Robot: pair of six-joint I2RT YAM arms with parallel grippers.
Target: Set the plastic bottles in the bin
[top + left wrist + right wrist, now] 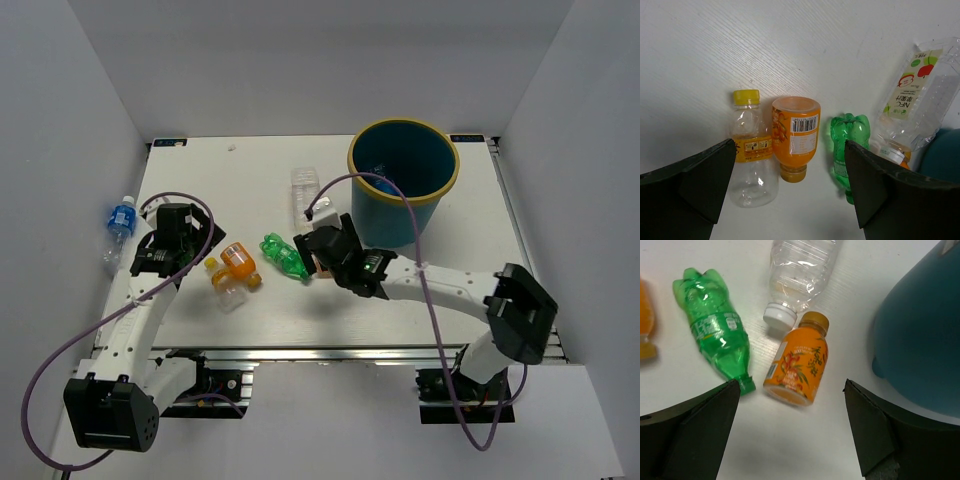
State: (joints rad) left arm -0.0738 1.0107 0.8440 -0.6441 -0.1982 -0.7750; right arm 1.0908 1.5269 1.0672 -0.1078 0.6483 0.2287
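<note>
My left gripper is to go next to the clear yellow-capped bottle and close around its label (224, 282) (754, 156), beside the orange bottle.
The teal bin (403, 180) with a yellow rim stands at the back right. A big clear bottle (303, 192) lies to its left. A green bottle (284, 255), an orange bottle (238, 258) and a clear yellow-capped bottle (225, 287) lie mid-table. A blue-labelled bottle (118, 225) lies beyond the table's left edge. My right gripper (791, 390) hangs open above a second orange bottle (797, 362), next to the green bottle (717, 327). My left gripper (790, 155) is open and empty, facing the orange bottle (795, 132) and the yellow-capped bottle (751, 150).
White walls close in the table on three sides. The bin's wall (920, 340) rises close to the right of my right gripper. A purple cable loops from the right arm up past the bin (350, 180). An aluminium rail (320, 352) runs along the near edge.
</note>
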